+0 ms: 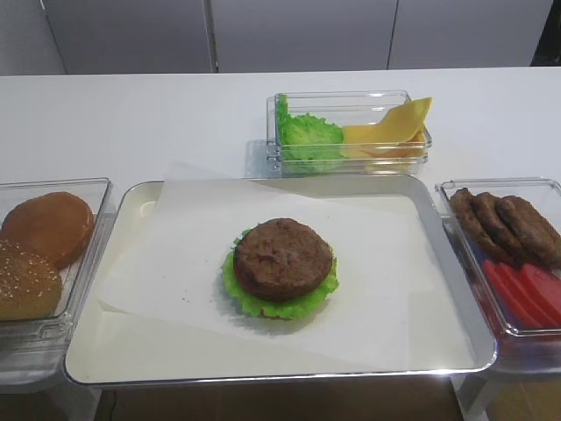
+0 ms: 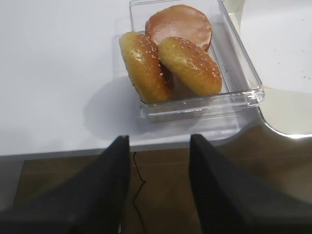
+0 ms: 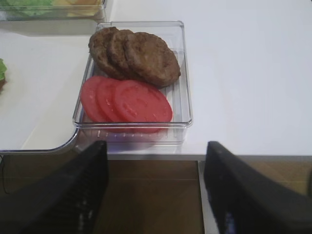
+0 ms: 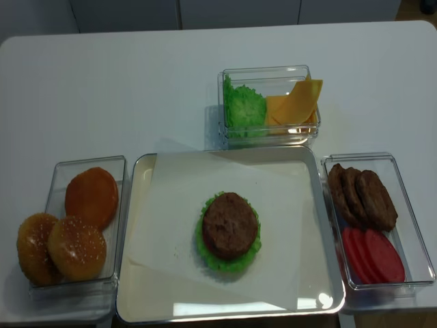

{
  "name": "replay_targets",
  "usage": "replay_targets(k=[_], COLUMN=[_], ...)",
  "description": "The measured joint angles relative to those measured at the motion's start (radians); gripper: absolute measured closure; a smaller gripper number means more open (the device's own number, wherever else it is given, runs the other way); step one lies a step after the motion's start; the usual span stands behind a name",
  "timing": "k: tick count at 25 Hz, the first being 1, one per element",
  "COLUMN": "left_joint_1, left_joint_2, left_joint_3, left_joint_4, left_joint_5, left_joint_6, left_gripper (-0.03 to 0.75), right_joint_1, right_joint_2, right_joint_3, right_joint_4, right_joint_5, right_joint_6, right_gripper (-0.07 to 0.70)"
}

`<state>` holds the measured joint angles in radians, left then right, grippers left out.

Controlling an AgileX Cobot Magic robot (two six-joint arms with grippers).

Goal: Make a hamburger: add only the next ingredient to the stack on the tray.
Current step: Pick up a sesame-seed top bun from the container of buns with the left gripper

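The outer sesame-seeded bun top point(image 4: 35, 247) point(image 2: 145, 67) leans over the clear box's side farthest from the tray, and my left gripper needs to close on it next.
The stack point(image 1: 282, 259) stands mid-tray: a round dark patty on frilly green lettuce point(image 1: 254, 303), with whatever lies beneath hidden. The silvery tray point(image 1: 263, 379) is lined with white paper. Two sesame-seeded bun tops point(image 2: 190, 64) point(image 2: 144, 66) lean in a clear box point(image 2: 246, 73) with a smooth brown bun point(image 2: 180, 24) behind them. My left gripper point(image 2: 160, 146) hangs open and empty off the table's front edge, short of that box. My right gripper point(image 3: 156, 151) is wide open, also off the edge. Neither gripper shows in the overhead views.
A clear box point(image 3: 181, 73) of brown patties point(image 3: 141, 56) and tomato slices point(image 3: 129, 100) sits right of the tray, just ahead of my right gripper. At the back another box point(image 1: 351, 132) holds lettuce and cheese slices. White tabletop surrounds them.
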<state>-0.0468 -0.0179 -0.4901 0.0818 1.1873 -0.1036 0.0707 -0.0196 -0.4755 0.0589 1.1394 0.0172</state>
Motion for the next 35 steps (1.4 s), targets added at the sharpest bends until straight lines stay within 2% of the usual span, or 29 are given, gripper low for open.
replay_targets(k=[14, 20, 25, 29, 35], left_joint_1=[0.0, 0.0, 0.0, 0.0, 0.0], left_joint_2=[0.0, 0.0, 0.0, 0.105, 0.401], left_joint_3=[0.0, -0.013, -0.092, -0.169, -0.272], left_joint_4=[0.0, -0.009, -0.028, -0.033, -0.072], left_joint_5=[0.0, 0.0, -0.004, -0.006, -0.012], left_joint_6=[0.0, -0.002, -0.017, -0.026, -0.093], left_gripper=[0.406, 0.229, 0.204, 0.222, 0.233], right_joint_1=[0.0, 0.0, 0.0, 0.0, 0.0], right_joint_2=[0.0, 0.0, 0.0, 0.0, 0.0], right_joint_3=[0.0, 0.0, 0.0, 0.0, 0.0], right_joint_4=[0.0, 0.0, 0.0, 0.0, 0.0], right_joint_5=[-0.002, -0.002, -0.002, -0.002, -0.002], right_joint_6=[0.002, 0.002, 0.002, 0.002, 0.002], right_gripper=[0.176, 0.181, 0.198, 0.206, 0.243])
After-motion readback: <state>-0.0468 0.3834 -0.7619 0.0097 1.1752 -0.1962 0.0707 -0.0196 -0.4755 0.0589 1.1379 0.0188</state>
